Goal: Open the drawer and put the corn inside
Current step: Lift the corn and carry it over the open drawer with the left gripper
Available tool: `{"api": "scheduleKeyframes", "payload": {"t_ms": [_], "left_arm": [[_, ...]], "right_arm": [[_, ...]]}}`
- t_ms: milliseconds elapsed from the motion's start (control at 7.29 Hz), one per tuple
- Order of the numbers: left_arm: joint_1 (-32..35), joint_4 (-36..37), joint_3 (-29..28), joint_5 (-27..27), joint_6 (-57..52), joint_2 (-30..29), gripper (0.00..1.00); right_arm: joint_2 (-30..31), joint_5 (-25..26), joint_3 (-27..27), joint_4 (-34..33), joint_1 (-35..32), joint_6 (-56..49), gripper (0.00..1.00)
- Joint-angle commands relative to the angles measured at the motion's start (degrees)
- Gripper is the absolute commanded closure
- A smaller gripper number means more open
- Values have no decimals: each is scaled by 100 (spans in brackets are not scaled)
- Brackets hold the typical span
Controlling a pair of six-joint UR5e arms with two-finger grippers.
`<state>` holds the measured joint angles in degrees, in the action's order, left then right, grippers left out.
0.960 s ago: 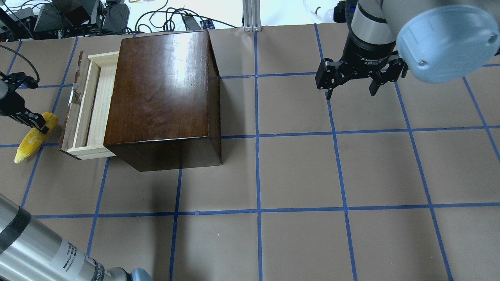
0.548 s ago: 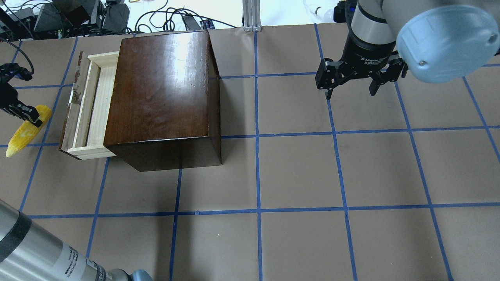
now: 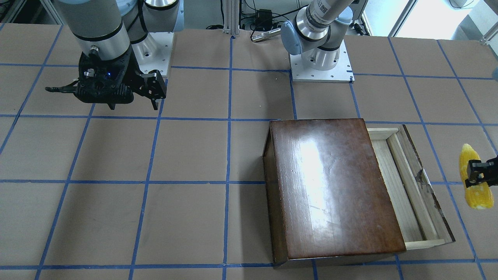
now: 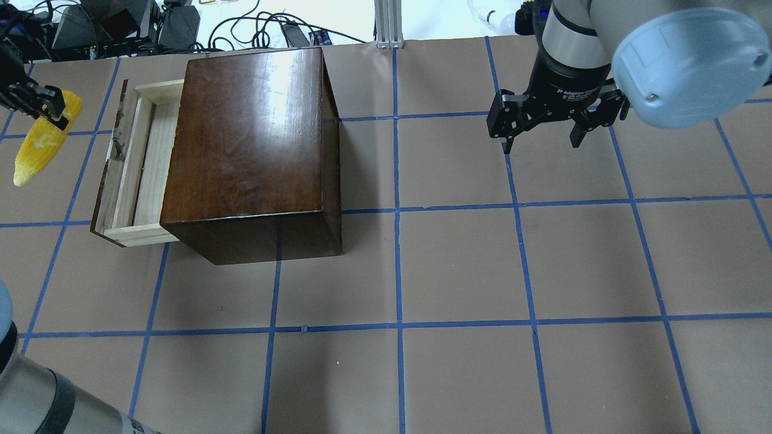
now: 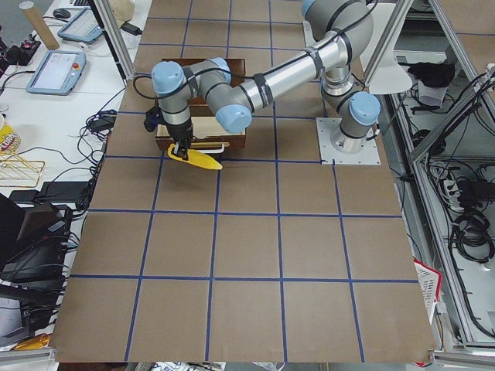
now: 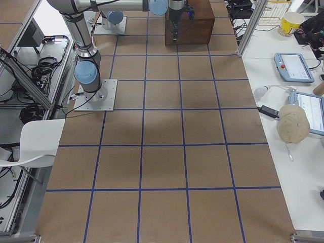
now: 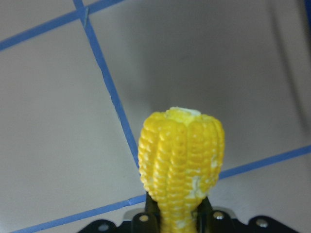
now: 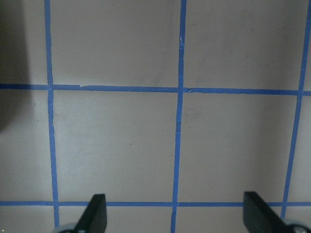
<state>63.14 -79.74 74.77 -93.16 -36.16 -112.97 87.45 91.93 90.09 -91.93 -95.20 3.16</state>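
Next, my left gripper will let go of the yellow corn once I have carried it over the open drawer's wooden bottom [image 3: 407, 186].
The yellow corn [image 4: 39, 141] hangs in my left gripper [image 4: 53, 113], which is shut on its thick end, lifted above the table to the left of the drawer. It also shows in the front view [image 3: 474, 184], the left side view [image 5: 198, 158] and the left wrist view [image 7: 182, 160]. The drawer [image 4: 139, 166] of pale wood with a dark front panel stands pulled out from the glossy dark-brown box [image 4: 253, 144]; its tray looks bare. My right gripper [image 4: 543, 135] is open and empty over the far right of the table.
Brown table paper with blue tape grid [image 4: 398, 265]. Cables and equipment [image 4: 120, 27] lie beyond the far table edge behind the box. The right arm's wrist joint [image 4: 687, 60] hangs over the far right corner.
My left gripper has carried the corn away from me, from beside the drawer's near end to beside its far end, and it looks higher. The right arm and drawer have not moved.
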Motion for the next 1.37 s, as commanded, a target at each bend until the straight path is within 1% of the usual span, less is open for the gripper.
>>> {"api": "scheduleKeyframes", "payload": {"t_ms": [0,274,548,823,960,1097,1234], "left_arm": [[487,-235,-103,418,1079,153,87],[716,-183,-94,430,1654,65,87],[743,-165,-68,439,2050,-102,87],[787,-156,273,640,2401,-85,87],[779,-112,405,641,2473,-85,83],[770,-95,424,632,2465,-111,66],[770,-94,442,649,2465,-120,41]], "right_arm": [[0,0,0,0,1,0,0],[0,0,0,0,2,0,0],[0,0,0,0,2,0,0],[0,0,0,0,2,0,0],[0,0,0,0,2,0,0],[0,0,0,0,2,0,0],[0,0,0,0,2,0,0]]}}
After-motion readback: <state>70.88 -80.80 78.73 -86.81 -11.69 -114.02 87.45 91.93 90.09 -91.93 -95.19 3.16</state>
